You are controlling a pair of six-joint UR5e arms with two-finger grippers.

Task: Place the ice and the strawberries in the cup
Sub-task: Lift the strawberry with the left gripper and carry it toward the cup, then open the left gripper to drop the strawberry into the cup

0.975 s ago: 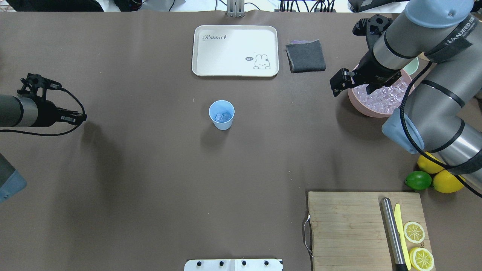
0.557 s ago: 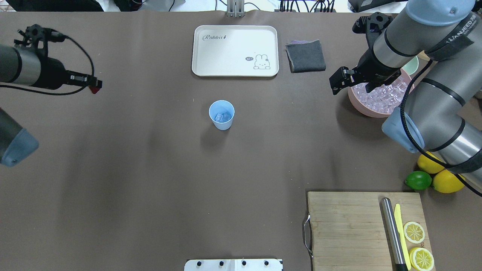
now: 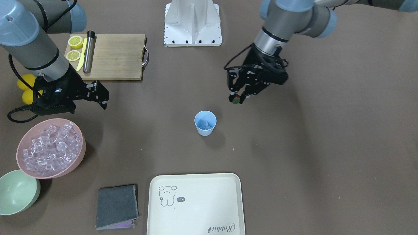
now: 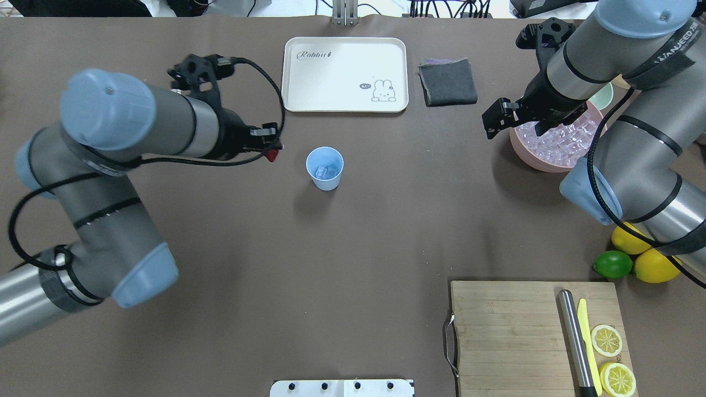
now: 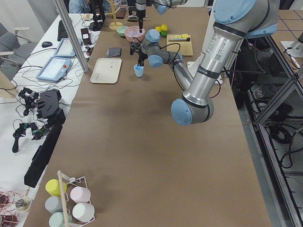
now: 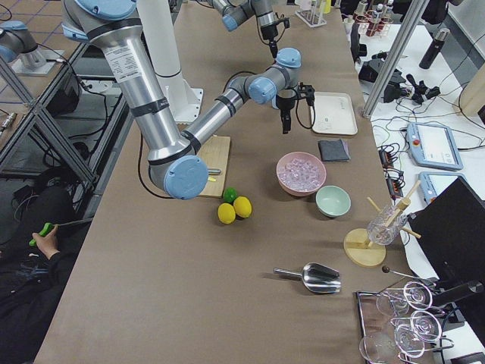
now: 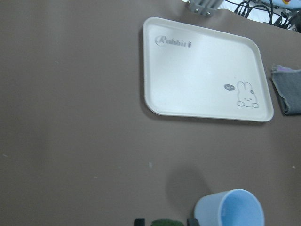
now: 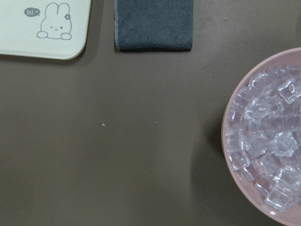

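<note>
My left gripper will let go of the strawberry on top of the ice cubes that are inside the light-blue cup (image 3: pixel 202 122) (image 7: pixel 241 210).
The light-blue cup (image 4: pixel 325 167) stands mid-table with a few ice cubes (image 4: pixel 325 171) inside; it also shows in the front view (image 3: pixel 205 122) and the left wrist view (image 7: pixel 230 209). My left gripper (image 4: pixel 270 151) is shut on the small red strawberry (image 3: pixel 234 99), held above the table just left of the cup; its green top shows at the bottom of the left wrist view (image 7: pixel 164 222). My right gripper (image 4: pixel 491 122) is open and empty, above the table beside the pink bowl (image 4: pixel 518 149) full of ice (image 3: pixel 49 147).
A white rabbit tray (image 4: pixel 345 74) and a grey cloth (image 4: pixel 448 81) lie beyond the cup. A pale-green bowl (image 3: pixel 16 192) stands by the pink bowl. A cutting board (image 4: pixel 507 336) with knife and lemon slices, a lime (image 4: pixel 612 264) and lemons sit at the near right.
My left arm has swung in from the far left edge to just beside the cup, carrying the strawberry. My right arm has barely moved.
</note>
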